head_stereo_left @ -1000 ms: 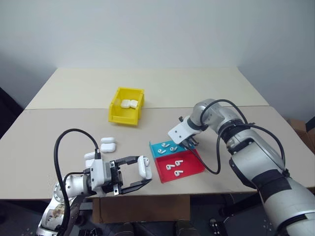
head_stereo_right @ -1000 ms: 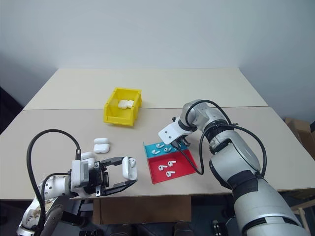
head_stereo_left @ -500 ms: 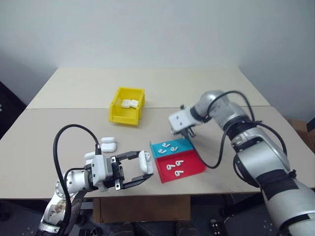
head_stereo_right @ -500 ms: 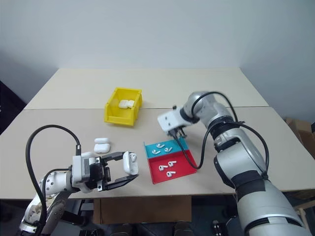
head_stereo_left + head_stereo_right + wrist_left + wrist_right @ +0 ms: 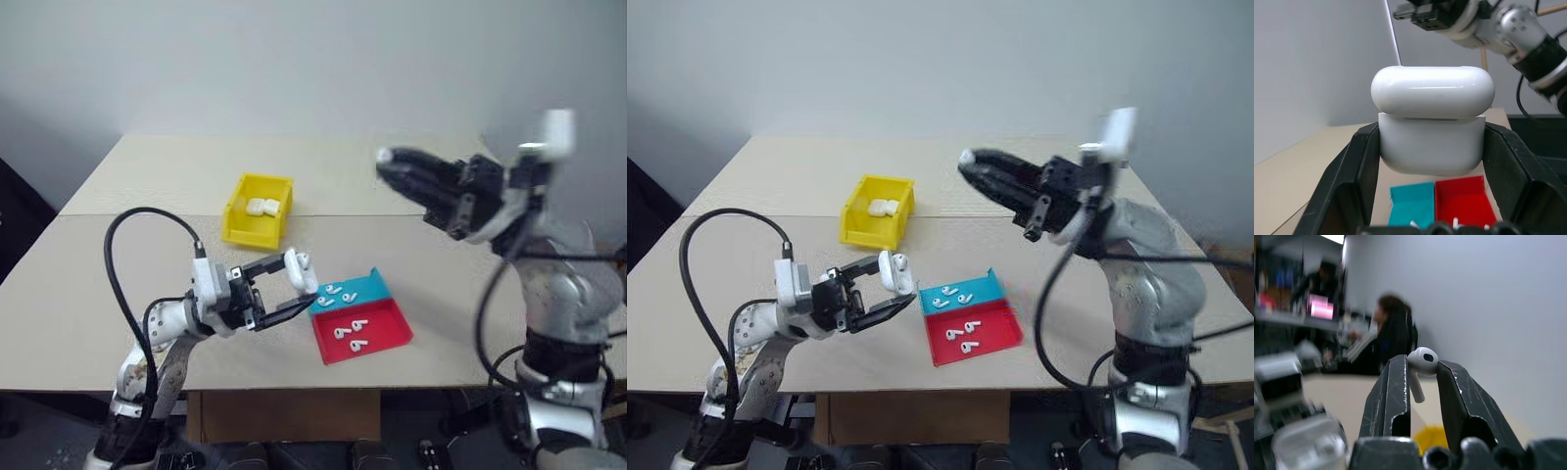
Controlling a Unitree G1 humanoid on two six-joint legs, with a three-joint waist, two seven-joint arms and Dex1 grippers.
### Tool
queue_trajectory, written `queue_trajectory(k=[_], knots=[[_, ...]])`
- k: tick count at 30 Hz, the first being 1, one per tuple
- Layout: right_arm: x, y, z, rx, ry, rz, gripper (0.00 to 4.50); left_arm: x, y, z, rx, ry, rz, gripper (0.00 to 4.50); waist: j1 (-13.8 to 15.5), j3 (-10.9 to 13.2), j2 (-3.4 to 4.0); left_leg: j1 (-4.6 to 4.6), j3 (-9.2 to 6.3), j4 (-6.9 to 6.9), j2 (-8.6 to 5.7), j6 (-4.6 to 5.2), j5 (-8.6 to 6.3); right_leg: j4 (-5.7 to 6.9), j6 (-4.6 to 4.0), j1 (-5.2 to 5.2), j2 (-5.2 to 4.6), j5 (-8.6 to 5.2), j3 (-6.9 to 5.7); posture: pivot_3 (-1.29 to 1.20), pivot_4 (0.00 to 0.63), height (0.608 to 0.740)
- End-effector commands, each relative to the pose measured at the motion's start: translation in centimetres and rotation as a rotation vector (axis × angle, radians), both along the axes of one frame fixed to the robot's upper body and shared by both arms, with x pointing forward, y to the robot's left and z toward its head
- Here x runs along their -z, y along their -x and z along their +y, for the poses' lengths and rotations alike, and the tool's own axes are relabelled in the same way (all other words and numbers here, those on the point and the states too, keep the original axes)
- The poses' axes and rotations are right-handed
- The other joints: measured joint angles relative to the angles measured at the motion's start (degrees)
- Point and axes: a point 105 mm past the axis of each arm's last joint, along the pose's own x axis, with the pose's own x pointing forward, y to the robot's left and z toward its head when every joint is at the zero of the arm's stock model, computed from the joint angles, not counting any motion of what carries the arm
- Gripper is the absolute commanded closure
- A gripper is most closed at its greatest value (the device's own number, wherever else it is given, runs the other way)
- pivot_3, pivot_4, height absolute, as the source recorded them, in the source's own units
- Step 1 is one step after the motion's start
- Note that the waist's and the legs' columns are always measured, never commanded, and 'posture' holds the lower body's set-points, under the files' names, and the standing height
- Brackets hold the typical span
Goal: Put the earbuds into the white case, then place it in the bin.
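Note:
I need to release the earbud from my right gripper inside the open white case (image 5: 320, 271) (image 5: 1312, 446), which my left gripper is holding beside the blue tray.
My left gripper (image 5: 292, 286) is shut on a white case (image 5: 298, 272), holding it in the air just left of the trays. In the left wrist view the case (image 5: 1432, 122) sits between the black fingers (image 5: 1361, 171), with its lid open. My right gripper (image 5: 386, 163) is raised high over the table's right half, pointing left. It is shut on one small white earbud (image 5: 1421, 363), pinched at its fingertips (image 5: 1396, 377). The yellow bin (image 5: 238, 221) stands at mid-table and holds white cases (image 5: 260, 207).
A shallow blue tray (image 5: 364, 286) and a red tray (image 5: 387, 328) lie side by side near the front edge, each with loose earbuds (image 5: 350, 331). A black cable (image 5: 127, 264) loops off my left arm. A person (image 5: 1393, 333) shows far off in the right wrist view.
My right gripper has lifted off the blue tray and swung up and back with an earbud between its fingers. My left gripper has raised the case a little. The head view has shifted.

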Motion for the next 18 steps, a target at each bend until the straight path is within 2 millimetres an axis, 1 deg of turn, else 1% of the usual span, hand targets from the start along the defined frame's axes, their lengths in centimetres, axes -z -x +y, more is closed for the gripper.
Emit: queue_trajectory(k=[1,2,6,11,15,18], knots=[[1.1,2.6,1.4,-0.057,-0.023,0.009,3.87,-0.6,0.3,-0.7,0.065,0.019,0.005,1.71,-0.06,-0.01,0.02,-0.02,0.00,0.00,-0.02,0.00,0.00,-0.01,0.01,0.00,-0.02,0.00,0.00,0.00,0.150,0.740],[1.6,2.9,1.8,-0.077,-0.020,0.029,3.87,-0.6,0.3,-0.8,0.079,0.017,0.008,1.71,-0.19,-0.01,0.02,-0.03,0.00,0.02,-0.02,0.00,0.00,-0.02,0.01,0.00,-0.02,-0.01,0.00,0.00,0.150,0.740],[3.0,3.3,3.6,-0.101,0.002,0.100,3.87,-0.6,0.4,-1.4,0.122,0.021,0.023,1.71,-0.80,-0.01,0.02,-0.08,0.01,0.07,-0.04,0.00,0.00,-0.02,0.03,-0.03,-0.02,0.01,0.02,0.00,0.150,0.740],[3.6,3.3,4.1,-0.124,0.031,0.140,3.87,-0.9,0.3,-1.6,0.143,0.024,0.048,1.71,-0.79,-0.01,0.02,-0.09,-0.02,0.07,-0.04,0.00,0.00,-0.05,0.03,-0.02,-0.03,0.00,0.01,0.00,0.150,0.740],[4.7,3.3,4.8,-0.121,0.100,0.153,3.87,-1.1,0.3,-1.8,0.161,0.036,0.061,1.71,-0.82,-0.01,0.01,-0.10,-0.02,0.06,-0.04,0.01,0.00,-0.06,0.04,-0.02,-0.02,0.00,0.01,0.00,0.150,0.740],[5.4,3.3,4.6,-0.116,0.113,0.172,3.87,-1.3,0.4,-1.9,0.175,0.051,0.061,1.71,-0.76,-0.01,0.01,-0.11,-0.03,0.06,-0.04,0.01,0.00,-0.08,0.05,-0.03,-0.02,-0.01,0.00,0.00,0.150,0.740]])
